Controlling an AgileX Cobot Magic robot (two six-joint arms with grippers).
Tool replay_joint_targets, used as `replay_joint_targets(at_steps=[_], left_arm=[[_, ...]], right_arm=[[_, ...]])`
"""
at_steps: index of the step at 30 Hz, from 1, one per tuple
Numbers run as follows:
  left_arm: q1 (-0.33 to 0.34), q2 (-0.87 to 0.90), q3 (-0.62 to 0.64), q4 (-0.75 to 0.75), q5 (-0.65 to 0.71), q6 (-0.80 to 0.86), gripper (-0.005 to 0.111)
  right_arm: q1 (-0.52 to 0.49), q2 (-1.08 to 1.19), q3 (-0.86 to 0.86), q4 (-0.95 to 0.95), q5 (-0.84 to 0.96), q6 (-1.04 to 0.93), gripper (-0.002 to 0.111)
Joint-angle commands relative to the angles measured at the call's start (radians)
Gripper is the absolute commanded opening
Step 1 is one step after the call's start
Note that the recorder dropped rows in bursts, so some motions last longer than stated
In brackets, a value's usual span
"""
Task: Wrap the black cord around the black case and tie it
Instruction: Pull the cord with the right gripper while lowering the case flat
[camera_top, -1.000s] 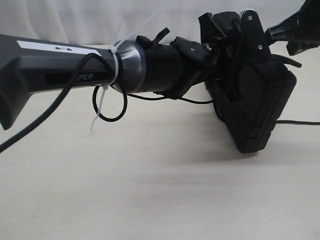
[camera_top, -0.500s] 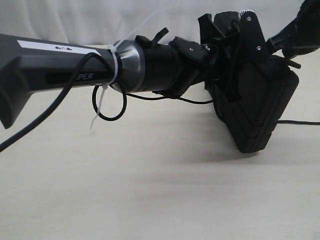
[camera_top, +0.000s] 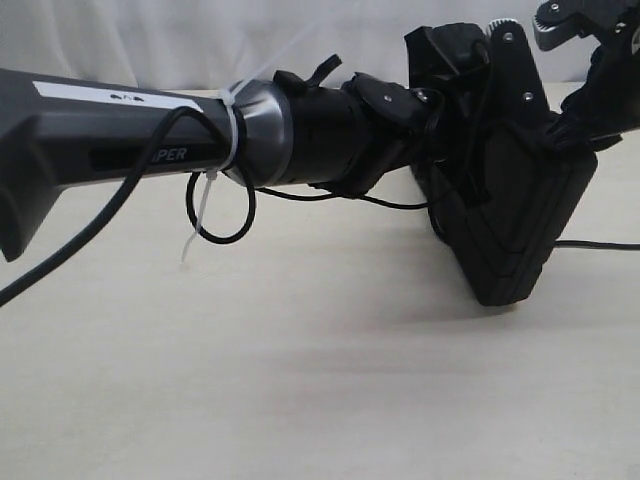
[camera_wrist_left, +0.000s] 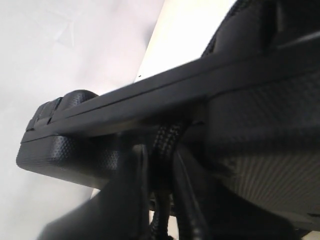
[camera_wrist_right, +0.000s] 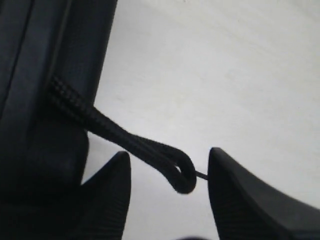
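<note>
The black case is tilted on its corner under the robot's left gripper and the cord's loop (camera_wrist_right: 183, 176) is between the right gripper's open fingers, so the robot should close its right gripper on the loop before it lowers the case flat.
The black case (camera_top: 520, 215) stands tilted on one corner at the right of the table. My left gripper (camera_wrist_left: 160, 170) is pressed against the case (camera_wrist_left: 100, 150) and shut on the braided black cord (camera_wrist_left: 167, 142), which runs over the case's edge. In the exterior view the left gripper (camera_top: 445, 120) is mostly hidden behind its own wrist. My right gripper (camera_wrist_right: 170, 172) is open. A doubled-back loop of the black cord (camera_wrist_right: 175, 167) hangs free between its fingers (camera_wrist_right: 112, 185), coming off the side of the case (camera_wrist_right: 50, 60). From outside, the right gripper (camera_top: 590, 45) sits above the case's top right.
The left arm (camera_top: 120, 140) stretches across the view from the left, with a white zip tie (camera_top: 205, 200) and a glossy cable loop (camera_top: 222, 215) hanging under it. A thin black line (camera_top: 600, 243) lies on the pale table (camera_top: 300, 380) at the right.
The right gripper has opened and is now around the cord loop. It has also come down at the top right of the exterior view. The left arm and the case have barely moved.
</note>
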Motion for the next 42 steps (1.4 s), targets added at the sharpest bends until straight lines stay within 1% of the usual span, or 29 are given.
replay_joint_targets(at_steps=[1,4,7,8,10,15,17,19,23,24,26,27,29,32,35,37,39,42], left_arm=[[-0.004,-0.006,-0.007,-0.001,0.026,-0.009,0.0],[-0.004,-0.006,-0.007,-0.001,0.029,-0.009,0.0],[-0.004,-0.006,-0.007,-0.001,0.029,-0.009,0.0],[-0.004,-0.006,-0.007,-0.001,0.029,-0.009,0.0],[-0.004,-0.006,-0.007,-0.001,0.029,-0.009,0.0],[-0.004,-0.006,-0.007,-0.004,-0.062,-0.009,0.0],[-0.004,-0.013,-0.007,-0.049,-0.129,-0.009,0.0],[-0.004,-0.026,-0.007,-0.079,-0.151,-0.009,0.0],[-0.004,-0.052,-0.007,-0.137,-0.152,0.028,0.001],[-0.004,-0.055,-0.007,-0.162,-0.149,0.048,0.005],[-0.004,-0.055,-0.007,-0.24,-0.149,0.121,0.018],[-0.004,-0.055,-0.007,-0.246,-0.149,0.121,0.023],[-0.004,-0.055,-0.007,-0.248,-0.168,0.121,0.03],[-0.004,-0.055,-0.007,-0.253,-0.216,0.121,0.038],[-0.004,-0.055,-0.007,-0.272,-0.231,0.121,0.039],[-0.004,-0.055,-0.007,-0.272,-0.244,0.121,0.039],[-0.004,-0.059,-0.007,-0.272,-0.263,0.121,0.039],[-0.004,-0.07,0.007,-0.268,-0.281,0.121,0.039]], right_arm=[[0.001,0.02,0.029,-0.005,-0.093,-0.014,0.039],[0.001,0.063,0.029,-0.005,-0.079,-0.015,0.025],[0.001,0.093,0.029,-0.005,-0.074,-0.015,0.007],[0.001,0.101,0.029,-0.005,-0.074,-0.015,0.004],[0.001,0.109,0.029,-0.006,-0.074,-0.015,0.004],[0.001,0.109,0.029,-0.061,-0.07,0.07,0.004],[0.001,0.109,0.029,-0.065,-0.068,0.084,0.004],[0.001,0.109,0.029,-0.065,-0.066,0.09,0.004],[0.001,0.109,0.029,-0.065,-0.059,0.092,0.004],[0.001,0.109,0.029,-0.065,-0.059,0.094,0.004],[0.001,0.109,0.029,-0.065,-0.055,0.102,0.004],[0.001,0.109,0.029,-0.065,-0.053,0.102,0.004],[0.001,0.109,0.029,-0.065,-0.046,0.109,0.004],[0.001,0.109,0.029,-0.065,-0.041,0.118,0.004],[0.001,0.109,0.029,-0.082,-0.039,0.145,0.004],[0.001,0.109,0.029,-0.154,-0.018,0.225,0.004],[0.001,0.109,0.029,-0.185,-0.011,0.256,0.004],[0.001,0.109,0.029,-0.192,-0.011,0.264,0.004]])
